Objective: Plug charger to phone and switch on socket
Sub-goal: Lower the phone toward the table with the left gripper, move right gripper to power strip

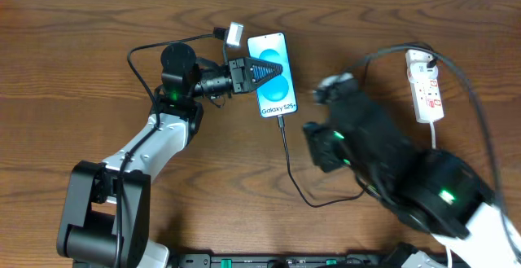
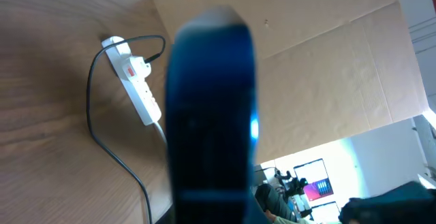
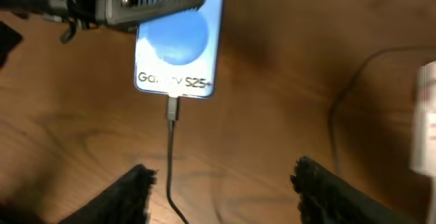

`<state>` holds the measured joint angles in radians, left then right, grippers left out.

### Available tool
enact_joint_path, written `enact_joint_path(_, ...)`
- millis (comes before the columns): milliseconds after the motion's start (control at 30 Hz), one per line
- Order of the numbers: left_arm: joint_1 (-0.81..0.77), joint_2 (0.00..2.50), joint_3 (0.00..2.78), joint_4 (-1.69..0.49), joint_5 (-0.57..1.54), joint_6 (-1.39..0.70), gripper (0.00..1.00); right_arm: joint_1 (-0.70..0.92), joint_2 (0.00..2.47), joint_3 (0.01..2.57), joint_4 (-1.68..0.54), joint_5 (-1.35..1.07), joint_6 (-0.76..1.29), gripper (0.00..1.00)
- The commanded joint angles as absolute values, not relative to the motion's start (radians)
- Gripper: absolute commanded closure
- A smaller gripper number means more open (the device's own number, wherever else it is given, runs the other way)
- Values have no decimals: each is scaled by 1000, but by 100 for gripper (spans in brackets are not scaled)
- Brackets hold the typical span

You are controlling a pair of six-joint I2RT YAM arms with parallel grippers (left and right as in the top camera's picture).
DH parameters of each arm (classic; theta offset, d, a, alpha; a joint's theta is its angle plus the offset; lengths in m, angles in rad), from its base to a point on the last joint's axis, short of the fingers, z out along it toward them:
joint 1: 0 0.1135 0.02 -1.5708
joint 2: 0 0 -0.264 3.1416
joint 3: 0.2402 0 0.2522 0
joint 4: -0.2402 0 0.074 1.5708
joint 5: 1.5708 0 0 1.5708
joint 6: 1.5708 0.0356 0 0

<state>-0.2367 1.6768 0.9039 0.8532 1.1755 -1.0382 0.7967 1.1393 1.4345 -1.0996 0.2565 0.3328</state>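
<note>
The robot's left gripper needs to lower the phone to the table next; it still holds the phone up above the wood (image 1: 298,99), so it's too early to release it.
The phone (image 1: 275,89) is held above the table with its blue screen up; it also shows in the right wrist view (image 3: 178,47). The charger cable (image 1: 286,158) has its connector tip (image 3: 172,108) in the phone's bottom edge, and its far end runs under my right arm. My left gripper (image 1: 273,69) is shut on the phone and holds it up off the wood. My right gripper (image 1: 319,107) is open and empty just right of the phone's bottom end, with the cable between its fingers (image 3: 223,173). The white socket (image 1: 425,85) lies at the far right and also shows in the left wrist view (image 2: 133,81).
A black lead loops from the socket's top end (image 2: 92,101) across the wood. My right arm's dark body (image 1: 383,162) covers the table between the phone and the socket. A cardboard wall (image 2: 327,67) stands to the right of the table.
</note>
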Motion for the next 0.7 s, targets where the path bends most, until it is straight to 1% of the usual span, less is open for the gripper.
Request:
enact_joint_path(0,-236,1666,903,865,1161,-1019,92,791,1087,1453,-1112,347,327,23)
enact_joint_path(33,-238,1666,904,865,1156,-1040,93,791,1069,1453,-1112,370,327,15)
enact_joint_path(133,-248,1666,908,865,1095,-1115,93,791,1036,1453,-1111,428,328,5)
enact_joint_path(200,-262,1666,916,865,1020,-1131,93,791,1007,1453,-1111,464,329,1)
enact_joint_path(267,-289,1666,933,845,938,-1131,93,791,983,1453,-1111,477,328,1)
enact_joint_path(333,-329,1666,978,742,868,-1113,93,791,957,1453,-1112,507,329,1)
enact_joint_path(400,-363,1666,1032,619,828,-1053,93,791,936,1453,-1113,536,328,1)
enact_joint_path(567,-455,1667,1238,210,682,-824,92,791,914,1453,-1127,578,328,1)
enact_joint_path(667,-489,1682,1327,99,643,-741,93,791,915,1453,-1138,578,329,1)
